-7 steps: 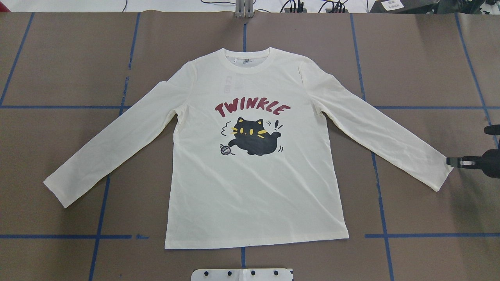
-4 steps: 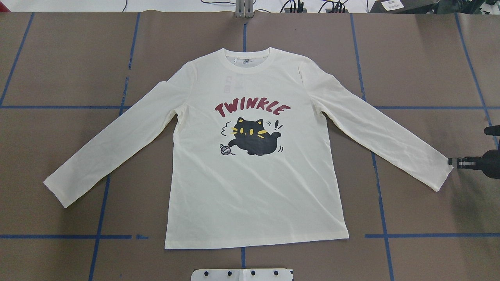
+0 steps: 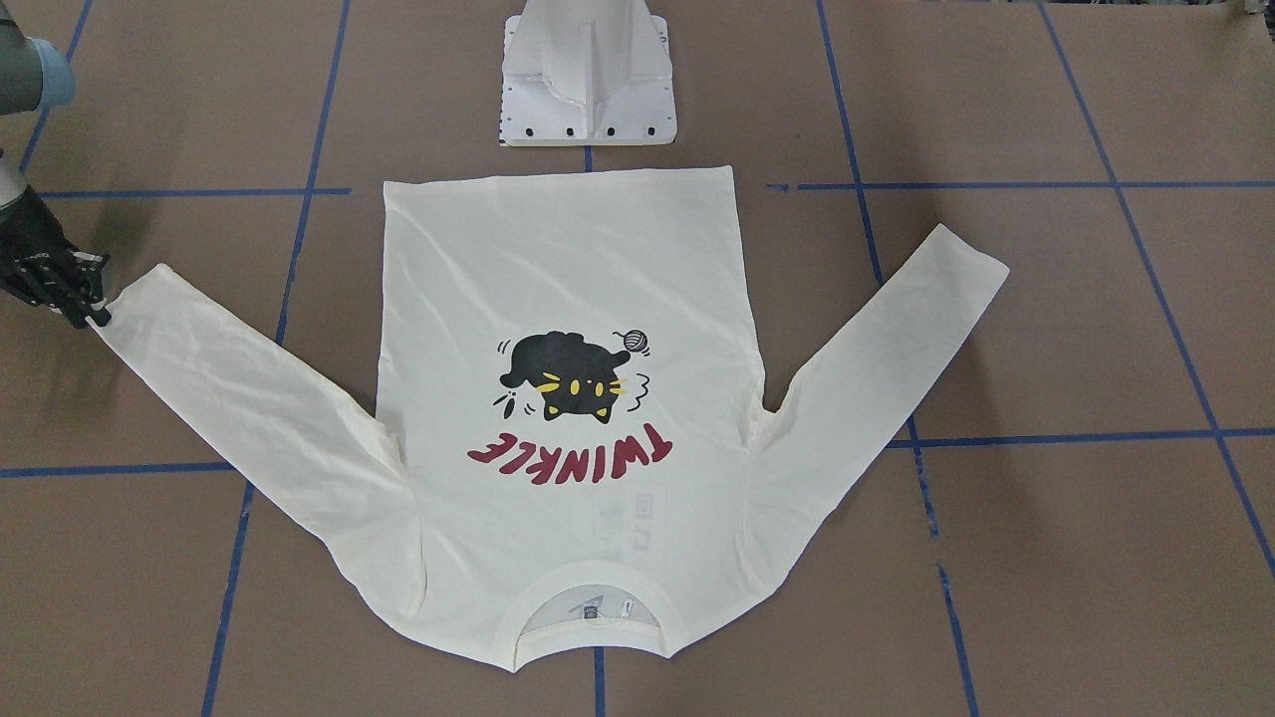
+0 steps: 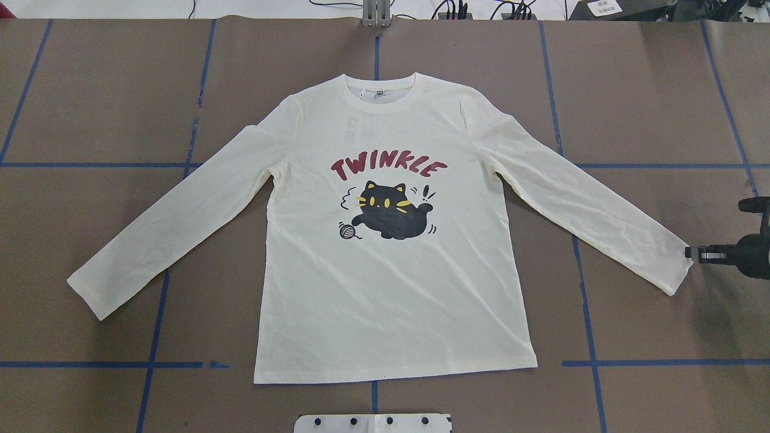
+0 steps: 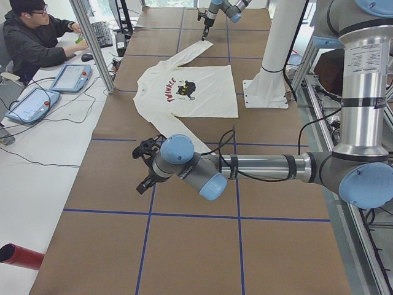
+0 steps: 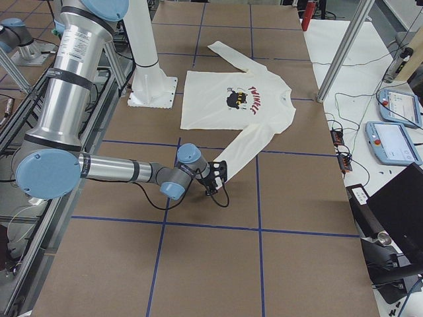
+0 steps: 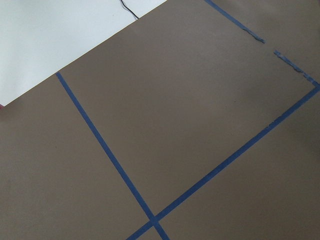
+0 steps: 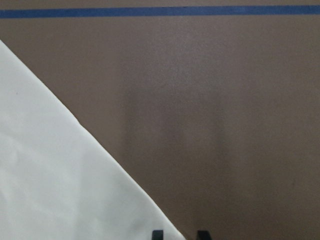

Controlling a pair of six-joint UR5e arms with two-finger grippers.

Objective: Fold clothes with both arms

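Next, I let go of the sleeve's cuff with my right gripper on the shirt's opposite side edge [image 3: 758, 360], near the other sleeve's armpit.
The cream long-sleeved T-shirt [image 4: 391, 288] lies flat on the brown table, cat print and red "TWINKLE" facing up, both sleeves spread out. It also shows in the front-facing view [image 3: 558, 259]. My right gripper [image 4: 692, 254] is low at the cuff of the sleeve on the overhead view's right; in the front-facing view it [image 3: 95, 314] touches that cuff's corner. In the right wrist view two fingertips [image 8: 157, 234] stand a little apart with the sleeve's edge reaching between them. My left gripper [image 5: 144, 167] hovers over bare table past the other sleeve; I cannot tell whether it is open or shut.
The white pedestal base [image 3: 588, 90] stands just behind the shirt's hem. Blue tape lines [image 4: 589, 337] grid the table. A seated operator [image 5: 37, 37] and tablets are beyond the far table edge. A red cylinder [image 5: 18, 255] lies off the table's end.
My right gripper has moved a little toward the shirt and now reaches onto the cuff's corner, which has shifted slightly. The rest of the shirt has not moved.
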